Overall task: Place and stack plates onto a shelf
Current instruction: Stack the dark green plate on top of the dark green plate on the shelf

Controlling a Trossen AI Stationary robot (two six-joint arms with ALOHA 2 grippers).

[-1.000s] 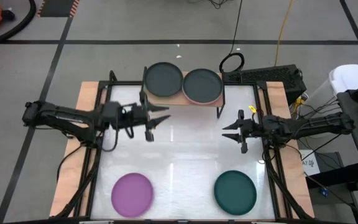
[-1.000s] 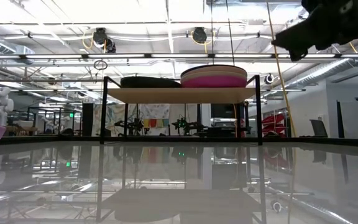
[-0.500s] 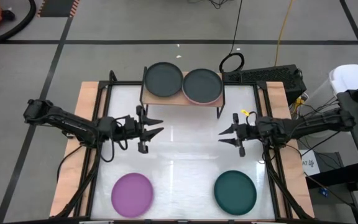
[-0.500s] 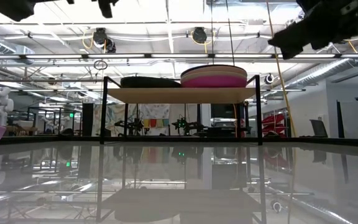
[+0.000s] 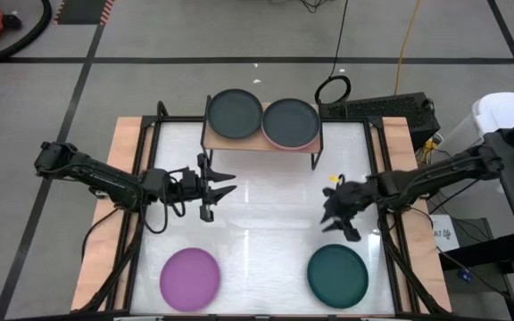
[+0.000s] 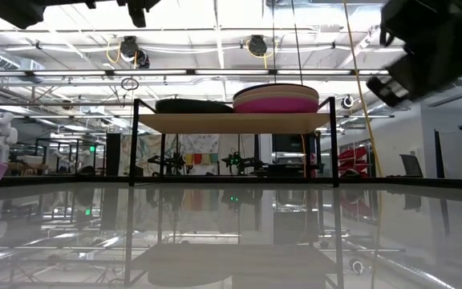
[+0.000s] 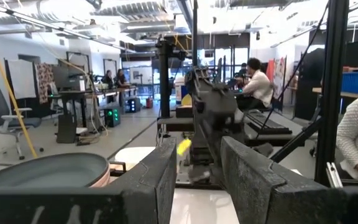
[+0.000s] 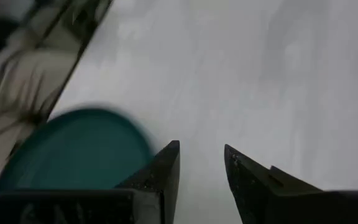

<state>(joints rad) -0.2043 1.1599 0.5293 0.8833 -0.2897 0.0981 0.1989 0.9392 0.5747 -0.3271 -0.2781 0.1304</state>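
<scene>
My right gripper needs to grip the teal plate's far rim (image 5: pixel 341 245) (image 8: pixel 150 151), on the side toward the shelf.
The shelf (image 5: pixel 261 136) stands at the table's far edge on thin black legs. It carries a charcoal plate (image 5: pixel 235 114) on its left half and a stack (image 5: pixel 290 122) with pink plates under a dark top plate on its right half. A purple plate (image 5: pixel 190 278) lies flat at the near left of the table and a dark teal plate (image 5: pixel 337 275) at the near right. My left gripper (image 5: pixel 226 185) hovers open over the table's left middle, pointing right. My right gripper (image 5: pixel 328 218) is open and tips down toward the teal plate (image 8: pixel 73 146), just on its far side and above it.
The glossy white table (image 5: pixel 266 223) has wooden side edges and black frame rails along both sides. In the low view the shelf board (image 6: pixel 235 122) stands well above the table top. People sit at desks in the room beyond, seen in the left wrist view.
My right gripper has moved toward the table's near edge and tipped downward toward the teal plate. My left gripper has shifted a little toward the near edge, then held still. No plate has moved.
</scene>
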